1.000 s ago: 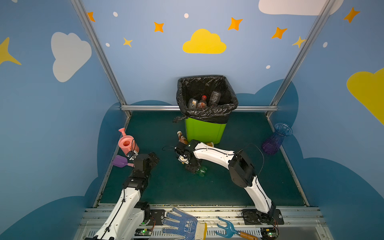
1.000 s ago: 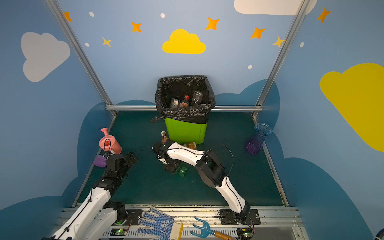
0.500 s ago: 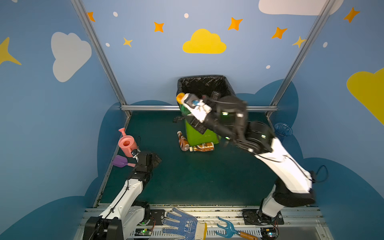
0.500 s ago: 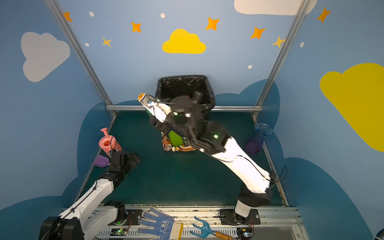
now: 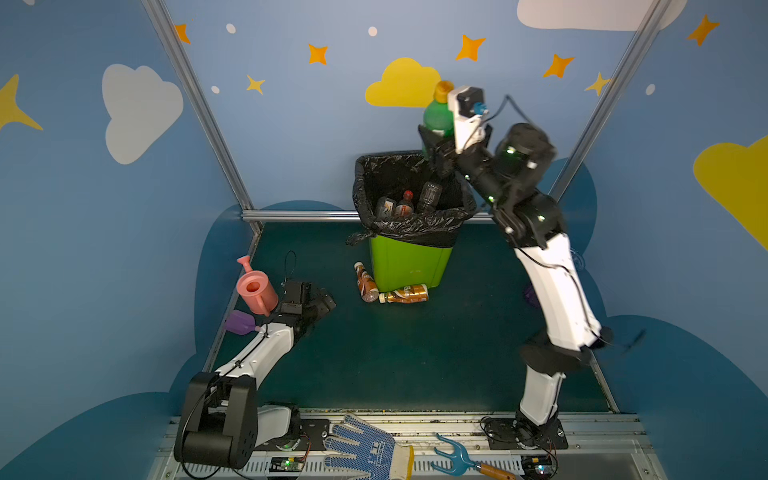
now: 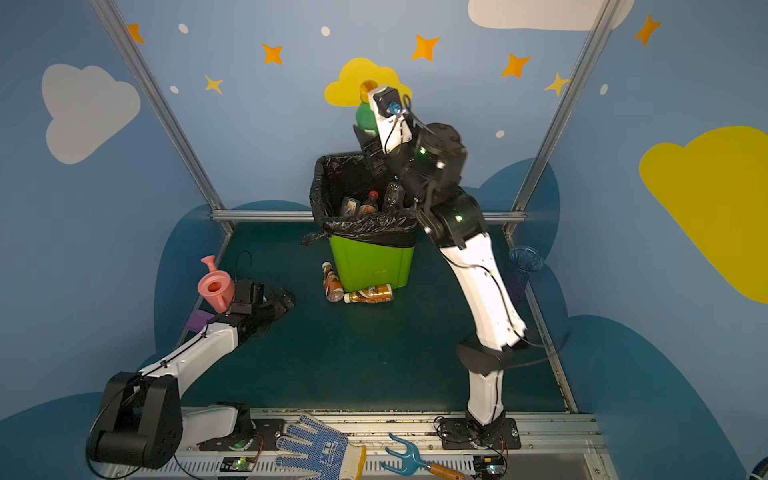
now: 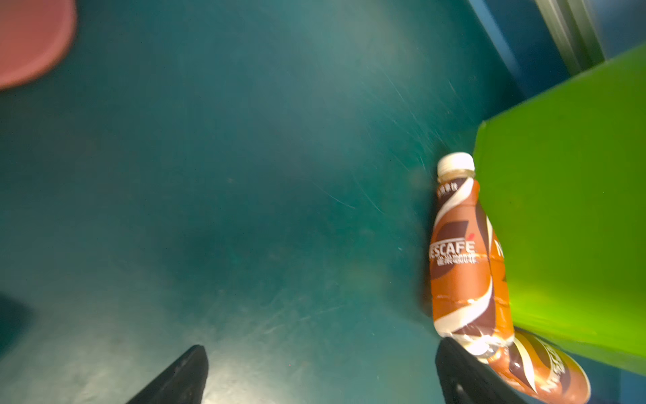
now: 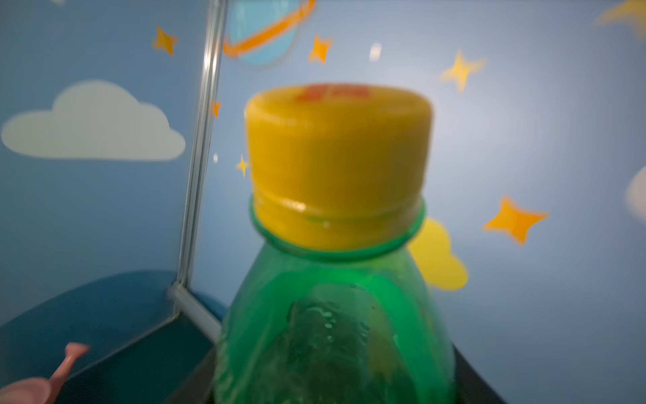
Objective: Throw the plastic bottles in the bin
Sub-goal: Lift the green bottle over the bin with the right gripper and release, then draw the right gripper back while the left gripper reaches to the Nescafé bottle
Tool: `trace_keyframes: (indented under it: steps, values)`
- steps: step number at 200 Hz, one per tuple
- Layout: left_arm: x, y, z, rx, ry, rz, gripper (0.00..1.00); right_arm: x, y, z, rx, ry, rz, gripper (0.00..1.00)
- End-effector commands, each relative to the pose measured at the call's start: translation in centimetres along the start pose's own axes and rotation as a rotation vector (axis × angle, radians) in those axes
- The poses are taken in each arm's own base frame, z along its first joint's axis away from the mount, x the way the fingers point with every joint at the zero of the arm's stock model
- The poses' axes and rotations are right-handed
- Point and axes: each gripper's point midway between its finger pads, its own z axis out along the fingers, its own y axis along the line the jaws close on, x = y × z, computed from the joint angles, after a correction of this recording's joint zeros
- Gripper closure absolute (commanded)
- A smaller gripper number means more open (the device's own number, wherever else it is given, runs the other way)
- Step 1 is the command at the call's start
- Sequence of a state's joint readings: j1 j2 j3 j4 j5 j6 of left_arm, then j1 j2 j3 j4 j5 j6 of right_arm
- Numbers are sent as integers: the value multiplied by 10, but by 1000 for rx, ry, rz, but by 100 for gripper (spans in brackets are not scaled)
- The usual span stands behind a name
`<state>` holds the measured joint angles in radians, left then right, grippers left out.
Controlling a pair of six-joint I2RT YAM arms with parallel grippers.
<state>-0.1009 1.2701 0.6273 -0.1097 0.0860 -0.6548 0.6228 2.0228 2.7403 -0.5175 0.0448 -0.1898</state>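
The brown-labelled bottle at the bin's corner is the one nearer to my left gripper, which should next close on the lower half [image 5: 367, 289] [image 7: 464, 296] of that bottle.
My right gripper [image 5: 436, 137] [image 6: 368, 139] [image 8: 332, 384] is raised high, pointing upward over the back right of the bin, shut on a green bottle [image 5: 437, 118] [image 6: 365, 120] [image 8: 332, 314] with an orange-yellow cap. The lime-green bin [image 5: 409, 262] [image 6: 370, 262] [image 7: 566, 210] has a black liner, and several bottles [image 5: 405, 203] lie inside it. Two brown-labelled bottles lie on the floor against its front: one [image 5: 365, 282] [image 7: 461, 259] by the left corner, the other [image 5: 405, 294] [image 7: 538, 370] along the front wall. My left gripper [image 5: 324, 301] [image 6: 284, 299] [image 7: 321, 349] hovers low, open and empty, left of them.
A pink watering can [image 5: 255, 289] and a purple scoop [image 5: 239, 322] sit beside my left arm. A blue-purple vase [image 6: 523, 262] stands by the right wall behind my right arm. A dotted glove [image 5: 365, 449] and a blue hand rake [image 5: 457, 459] lie on the front rail.
My right arm has lifted the green bottle from the floor, swung it past the bin's left rim and up to high above its back right. The left gripper moved a little right, towards the brown-labelled bottles.
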Motion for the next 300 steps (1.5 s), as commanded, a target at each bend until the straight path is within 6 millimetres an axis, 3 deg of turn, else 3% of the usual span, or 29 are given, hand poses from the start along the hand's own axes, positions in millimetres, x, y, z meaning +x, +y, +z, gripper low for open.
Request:
trace_keyframes:
  steps: [1, 16, 34, 45, 60, 81, 107, 148, 211, 230, 266, 300]
  values:
    - [-3, -14, -3, 33, 8, 18, 0, 62, -8, -3, -37, 234, 167, 17]
    - [-4, -16, -3, 25, 6, 31, 0, 31, -12, -14, -13, 148, 136, 6]
    - [-4, -20, -2, 26, 8, 44, 0, -8, -20, -40, 20, 21, 143, 5]
    - [-4, -22, -3, 20, 5, 53, 0, -21, -23, -56, 37, -23, 149, 4]
    - [-5, -24, -3, 18, -6, 63, 0, -26, -31, -73, 69, -32, 147, 4]
    - [-9, -32, -5, 29, -17, 72, 0, -17, -41, -90, 121, -5, 139, 4]
    - [-12, -48, -3, 51, -7, 95, 0, 13, -57, -107, 188, 40, 170, 4]
    - [-17, -75, 9, 82, 38, 114, 0, 82, -87, -139, 304, 143, 295, 4]
    - [9, -112, 45, 46, 174, 182, 0, 219, -108, -206, 480, 345, 536, 4]
    - [14, -116, 55, 27, 205, 178, 1, 251, -111, -233, 537, 394, 594, 4]
    - [22, -118, 69, -1, 236, 166, 4, 281, -118, -277, 637, 395, 677, 4]
    - [34, -116, 85, -40, 279, 167, 7, 301, -123, -297, 679, 406, 756, 4]
